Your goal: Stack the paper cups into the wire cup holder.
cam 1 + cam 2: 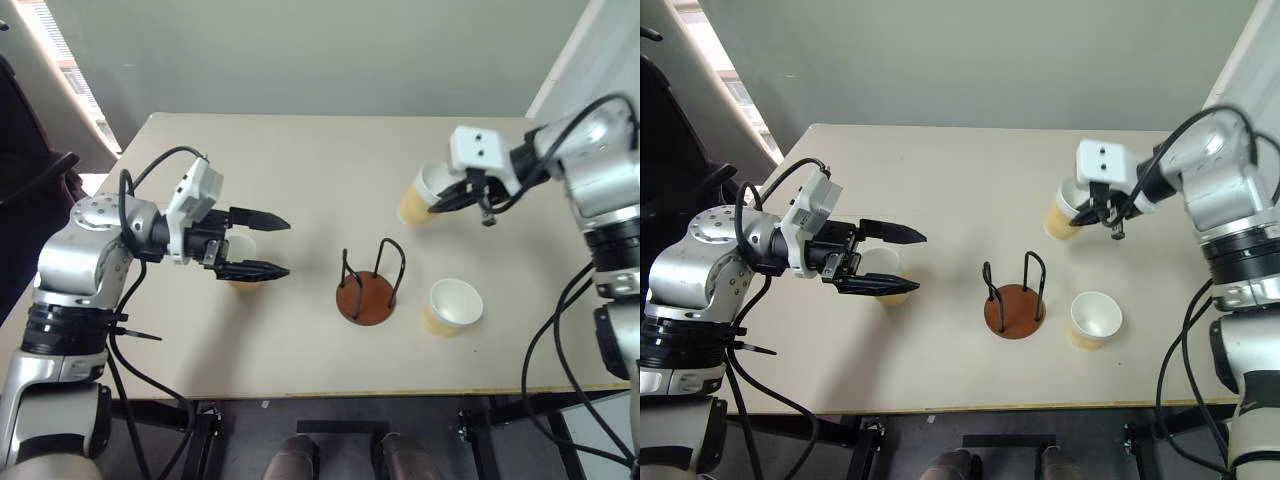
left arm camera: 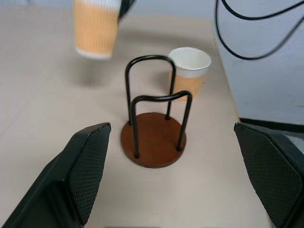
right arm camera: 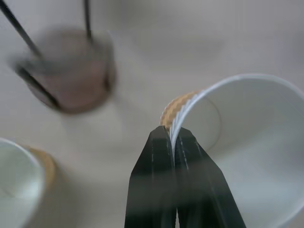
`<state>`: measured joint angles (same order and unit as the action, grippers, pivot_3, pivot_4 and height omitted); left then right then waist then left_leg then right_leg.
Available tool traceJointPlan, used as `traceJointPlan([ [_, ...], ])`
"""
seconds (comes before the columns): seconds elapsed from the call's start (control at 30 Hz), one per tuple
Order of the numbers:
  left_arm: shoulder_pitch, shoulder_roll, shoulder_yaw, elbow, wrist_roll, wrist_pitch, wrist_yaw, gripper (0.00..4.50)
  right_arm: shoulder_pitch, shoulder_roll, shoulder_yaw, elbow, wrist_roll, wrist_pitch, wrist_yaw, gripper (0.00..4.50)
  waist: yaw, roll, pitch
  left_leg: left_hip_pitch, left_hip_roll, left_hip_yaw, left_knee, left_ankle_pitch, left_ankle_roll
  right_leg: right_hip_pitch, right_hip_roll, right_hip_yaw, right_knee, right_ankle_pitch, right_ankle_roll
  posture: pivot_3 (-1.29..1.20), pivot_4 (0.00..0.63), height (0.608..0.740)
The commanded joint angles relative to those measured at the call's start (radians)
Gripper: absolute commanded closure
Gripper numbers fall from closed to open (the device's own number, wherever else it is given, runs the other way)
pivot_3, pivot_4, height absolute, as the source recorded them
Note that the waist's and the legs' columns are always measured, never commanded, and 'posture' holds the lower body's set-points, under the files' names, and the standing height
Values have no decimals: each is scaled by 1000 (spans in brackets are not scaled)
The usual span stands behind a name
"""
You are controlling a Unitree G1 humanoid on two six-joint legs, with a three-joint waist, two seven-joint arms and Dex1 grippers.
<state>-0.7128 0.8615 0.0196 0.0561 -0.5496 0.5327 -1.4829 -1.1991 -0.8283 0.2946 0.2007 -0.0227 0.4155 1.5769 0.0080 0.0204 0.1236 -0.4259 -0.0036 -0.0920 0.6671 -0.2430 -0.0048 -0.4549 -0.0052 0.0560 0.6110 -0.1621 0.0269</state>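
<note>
I will let go of the paper cup in my right gripper, tilted above the table now, on the holder's brown disc (image 1: pixel 366 297) (image 3: pixel 73 88), between the black wire loops.
The wire cup holder (image 1: pixel 368 290), a brown disc with two black wire loops, stands mid-table. My right gripper (image 1: pixel 445 200) is shut on the rim of a paper cup (image 1: pixel 420 196) and holds it tilted above the table at the far right; the right wrist view shows the fingers pinching the cup's wall (image 3: pixel 247 142). A second paper cup (image 1: pixel 452 306) stands upright just right of the holder. My left gripper (image 1: pixel 287 247) hovers open to the holder's left, pointing toward it, above a third paper cup (image 1: pixel 243 284) that it partly hides.
The beige table (image 1: pixel 300 160) has bare room at the back and in front of the holder. Its front edge (image 1: pixel 400 392) runs close below the holder. Black cables hang along my right arm.
</note>
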Motion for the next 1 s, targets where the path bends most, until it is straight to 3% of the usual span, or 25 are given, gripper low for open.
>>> traceJointPlan([
  [0.03,11,2,5,-30,-18,-4,-17,0,-27,-29,-47,-277,120,172,37,4467,-3,0,0,1,0,0,-1,0,0,0,0,0,0,-1,-1,0,150,740],
  [0.3,-20,-30,-29,-5,-1,-19,-23,0,-20,-1,-3,-476,191,287,-16,4467,-3,0,0,2,1,0,1,-3,9,1,1,0,4,-4,-8,0,150,740],
  [1.0,-13,-45,-37,-22,9,-21,-11,0,76,-6,153,-449,73,112,-47,4467,-4,0,0,7,1,0,2,-2,9,1,1,0,14,-4,-10,0,150,740],
])
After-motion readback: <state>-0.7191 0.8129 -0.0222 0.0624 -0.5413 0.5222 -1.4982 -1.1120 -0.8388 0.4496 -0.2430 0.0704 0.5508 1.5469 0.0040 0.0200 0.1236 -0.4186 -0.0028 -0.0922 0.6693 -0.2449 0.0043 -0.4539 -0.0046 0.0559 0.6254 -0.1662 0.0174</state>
